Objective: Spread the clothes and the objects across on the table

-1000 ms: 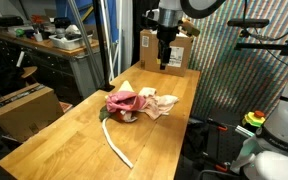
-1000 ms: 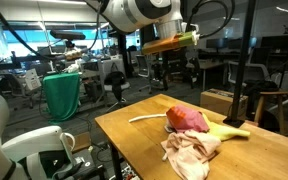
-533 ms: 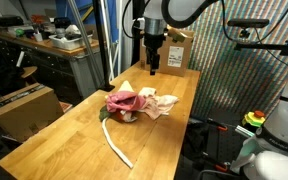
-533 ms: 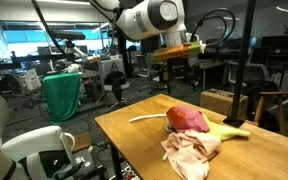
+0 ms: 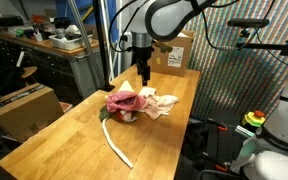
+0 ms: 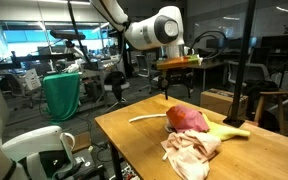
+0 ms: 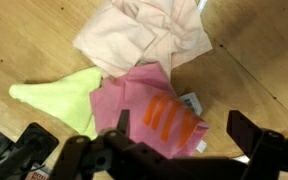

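Note:
The pink cloth has orange stripes (image 5: 134, 103) (image 7: 172, 119) that my gripper needs to go down to next and close on, because lifting the cloth there opens up the heap.
A heap of clothes lies on the wooden table (image 5: 74, 135): a pink cloth (image 5: 122, 102) with orange stripes (image 7: 149, 112), a pale peach cloth (image 5: 162, 103) (image 7: 144, 35) and a yellow-green cloth (image 7: 59, 98). The heap also shows in an exterior view, pink cloth (image 6: 187, 119) above peach cloth (image 6: 189, 150). A long white strip (image 5: 116, 145) lies beside the heap. My gripper (image 5: 143, 76) (image 6: 179, 88) hangs open and empty above the heap, its fingers (image 7: 184, 130) over the pink cloth.
A cardboard box (image 5: 170, 52) stands at the table's far end. Another box (image 5: 24, 108) sits on the floor beside the table. A draped green cloth (image 6: 62, 95) and office furniture stand behind. My arm's white base (image 5: 279, 120) is near the table.
The gripper has moved from over the cardboard box toward the clothes heap and lower. The clothes and strip have not moved.

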